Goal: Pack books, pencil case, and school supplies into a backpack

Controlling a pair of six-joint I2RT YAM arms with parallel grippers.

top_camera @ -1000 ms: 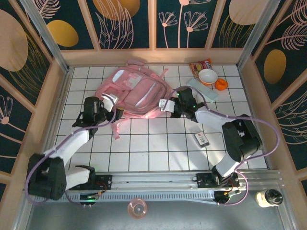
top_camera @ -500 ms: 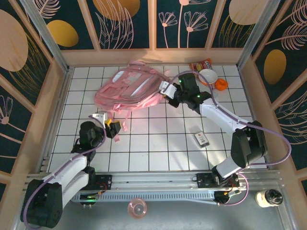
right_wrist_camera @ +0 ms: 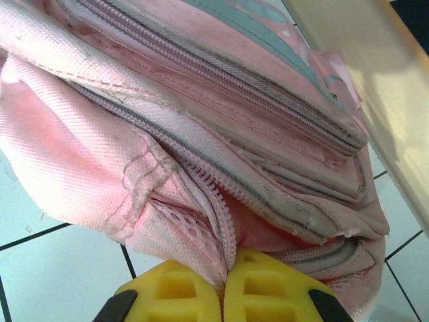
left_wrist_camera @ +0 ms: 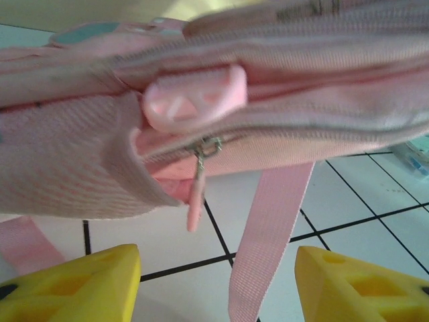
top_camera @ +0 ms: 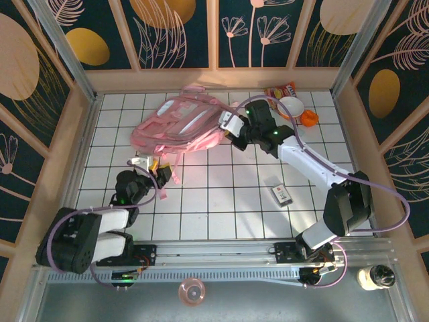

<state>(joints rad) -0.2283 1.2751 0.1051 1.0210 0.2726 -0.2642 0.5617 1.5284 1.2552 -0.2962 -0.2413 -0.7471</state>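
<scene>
My left gripper will first move up and pinch the pull's tab (left_wrist_camera: 196, 201), because the pink strap hangs between its fingers, below the zipper pull.
The pink backpack (top_camera: 179, 124) lies tilted at the back left of the tiled table, with its right end raised. My right gripper (top_camera: 231, 127) is shut on that end, and its yellow fingertips (right_wrist_camera: 181, 288) pinch the fabric beside an open zipper (right_wrist_camera: 221, 221). My left gripper (top_camera: 153, 168) hangs open in front of the bag, apart from it. A pink strap (left_wrist_camera: 268, 228) hangs between its yellow fingers (left_wrist_camera: 74, 285), touching neither, and a zipper pull (left_wrist_camera: 194, 208) dangles above. A small dark item with a white label (top_camera: 281, 194) lies at the centre right. The books are out of view. My right arm hides the pencil case.
A white bowl (top_camera: 290, 106), a small orange object (top_camera: 309, 119) and a red-orange snack packet (top_camera: 280, 89) sit at the back right. Wooden walls (top_camera: 87, 134) close in the table on three sides.
My right gripper has pulled the backpack's right end up and towards the back. My left gripper has sunk a little and drawn back slightly towards the near side.
</scene>
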